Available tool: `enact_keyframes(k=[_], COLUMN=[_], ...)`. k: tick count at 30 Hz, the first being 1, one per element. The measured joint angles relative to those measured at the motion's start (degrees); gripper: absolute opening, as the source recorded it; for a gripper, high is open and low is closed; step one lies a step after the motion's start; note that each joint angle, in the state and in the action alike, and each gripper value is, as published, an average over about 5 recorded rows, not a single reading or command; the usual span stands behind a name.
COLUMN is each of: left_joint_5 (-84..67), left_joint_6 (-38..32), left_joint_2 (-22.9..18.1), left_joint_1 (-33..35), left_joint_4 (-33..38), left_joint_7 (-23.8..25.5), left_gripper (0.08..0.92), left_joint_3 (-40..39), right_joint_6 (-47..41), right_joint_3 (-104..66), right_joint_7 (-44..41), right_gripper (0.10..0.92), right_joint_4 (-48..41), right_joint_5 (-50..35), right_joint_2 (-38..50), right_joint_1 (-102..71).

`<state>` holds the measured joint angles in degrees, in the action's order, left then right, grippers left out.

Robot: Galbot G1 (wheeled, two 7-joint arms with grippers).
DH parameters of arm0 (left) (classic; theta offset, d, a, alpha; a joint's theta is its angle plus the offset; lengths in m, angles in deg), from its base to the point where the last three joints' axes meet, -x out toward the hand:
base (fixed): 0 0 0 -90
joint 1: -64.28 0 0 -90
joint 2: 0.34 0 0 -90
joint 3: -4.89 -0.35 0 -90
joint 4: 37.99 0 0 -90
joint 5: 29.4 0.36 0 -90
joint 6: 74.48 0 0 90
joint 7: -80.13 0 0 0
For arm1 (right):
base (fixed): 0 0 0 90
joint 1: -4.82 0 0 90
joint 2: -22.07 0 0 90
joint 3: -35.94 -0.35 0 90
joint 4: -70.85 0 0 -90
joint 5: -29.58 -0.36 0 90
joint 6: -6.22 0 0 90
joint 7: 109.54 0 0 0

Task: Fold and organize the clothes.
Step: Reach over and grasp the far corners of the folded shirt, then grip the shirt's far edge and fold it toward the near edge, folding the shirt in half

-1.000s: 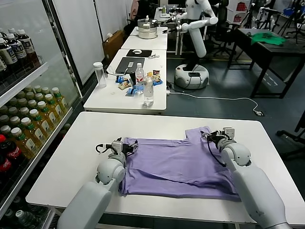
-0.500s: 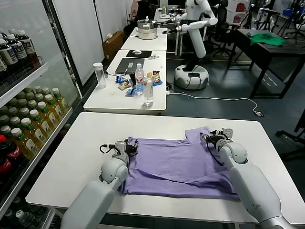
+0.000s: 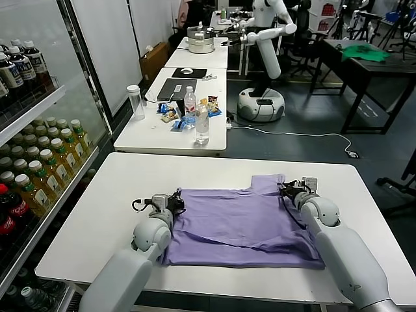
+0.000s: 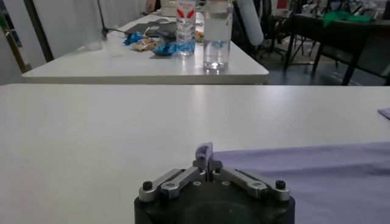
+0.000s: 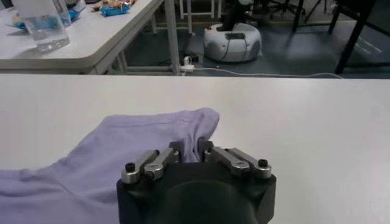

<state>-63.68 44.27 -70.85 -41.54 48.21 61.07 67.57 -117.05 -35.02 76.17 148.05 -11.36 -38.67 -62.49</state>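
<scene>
Next, my right gripper lets go of the lavender T-shirt's far corner on its side edge (image 3: 309, 225), just beyond the rumpled fold.
The lavender T-shirt (image 3: 237, 224) lies folded flat on the white table (image 3: 117, 188), plain side up, one sleeve (image 3: 268, 183) at the far edge. My left gripper (image 3: 174, 200) is at the shirt's far left corner, shut on a pinch of its cloth (image 4: 205, 151). My right gripper (image 3: 290, 190) is at the far right by the sleeve, shut on a fold of the shirt (image 5: 189, 145). The cloth (image 5: 109, 158) spreads away from it in the right wrist view. No prints show.
A second white table (image 3: 162, 133) behind holds bottles (image 3: 202, 123), a cup (image 3: 135, 101), snacks and a laptop. A drinks fridge (image 3: 32, 162) stands at the left. Another robot (image 3: 263, 58) and a dark table with green cloth (image 3: 365, 52) are far back.
Both grippers have come down slightly and closed on the shirt's far edge. The cloth lies much as before, and the sleeve is still in about the same place.
</scene>
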Motion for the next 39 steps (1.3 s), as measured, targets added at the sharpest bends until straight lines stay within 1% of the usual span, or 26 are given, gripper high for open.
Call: enact_keyframes(k=[2, 4, 16, 25, 30, 36, 39], left_joint_5=[-0.6, -1.2, -4.4, -6.8, -7.9, -8.0, -7.6], left_joint_6=[-0.4, -0.7, -1.1, 0.0, 1.2, 2.7, 3.1], left_joint_2=[0.5, 1.0, 4.9, 8.2, 9.8, 10.3, 10.3], left_joint_1=[0.7, 1.6, 8.8, 14.6, 17.0, 18.7, 19.0], left_joint_4=[1.2, 2.7, 15.0, 22.5, 24.5, 25.3, 25.2], left_joint_7=[0.2, 0.3, 0.9, 1.0, 1.1, 0.8, 0.8], left_gripper=[0.096, 0.096, 0.096, 0.096, 0.096, 0.096, 0.103], left_joint_3=[0.3, 0.7, 3.2, 5.0, 5.3, 5.2, 5.1], right_joint_6=[0.0, 0.0, 0.0, 0.1, 0.1, 0.1, 0.1], right_joint_3=[-0.7, -1.6, -10.5, -19.3, -22.3, -23.7, -23.8], right_joint_7=[0.0, 0.0, 0.4, 0.0, -0.1, 0.2, 0.3], right_gripper=[0.117, 0.113, 0.113, 0.113, 0.113, 0.113, 0.148], right_joint_4=[1.7, 3.9, 21.6, 33.6, 36.9, 38.2, 38.3], right_joint_5=[-0.2, -0.5, -1.8, -1.4, -0.6, 0.8, 1.8], right_joint_2=[0.6, 1.3, 7.1, 8.5, 8.4, 7.8, 7.4], right_joint_1=[-0.9, -1.9, -14.3, -27.9, -34.0, -37.8, -38.6])
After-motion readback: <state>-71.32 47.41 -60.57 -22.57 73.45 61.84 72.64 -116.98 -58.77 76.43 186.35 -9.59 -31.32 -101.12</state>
